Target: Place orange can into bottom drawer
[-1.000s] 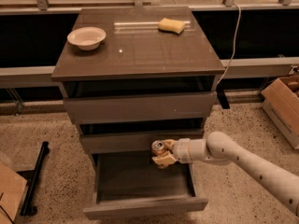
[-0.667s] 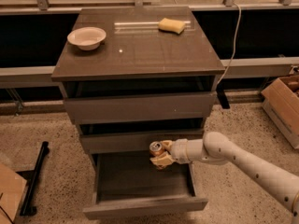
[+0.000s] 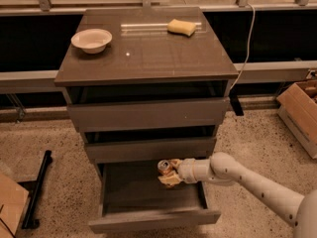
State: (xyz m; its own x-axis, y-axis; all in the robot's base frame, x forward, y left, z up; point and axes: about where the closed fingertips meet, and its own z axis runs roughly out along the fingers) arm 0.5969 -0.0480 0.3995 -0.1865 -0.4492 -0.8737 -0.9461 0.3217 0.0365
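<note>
The robot's gripper needs to release the orange can on the middle of the open bottom drawer's dark bottom (image 3: 162, 190).
The orange can (image 3: 164, 166) is held upright in my gripper (image 3: 167, 172), its silver top showing. The gripper is shut on it and reaches in from the right on a white arm (image 3: 237, 177). It holds the can over the dark interior of the open bottom drawer (image 3: 148, 195), just below the front of the middle drawer (image 3: 151, 149). The bottom drawer is pulled out, its wide front panel (image 3: 153, 221) nearest me. The can's lower body is hidden by the fingers.
A white bowl (image 3: 91, 39) and a yellow sponge (image 3: 181, 27) sit on the cabinet top (image 3: 143, 53). A cardboard box (image 3: 299, 110) stands on the floor at right, another (image 3: 10, 205) at lower left beside a black bar (image 3: 37, 190).
The gripper with the can has moved down over the open bottom drawer. Nothing else has moved.
</note>
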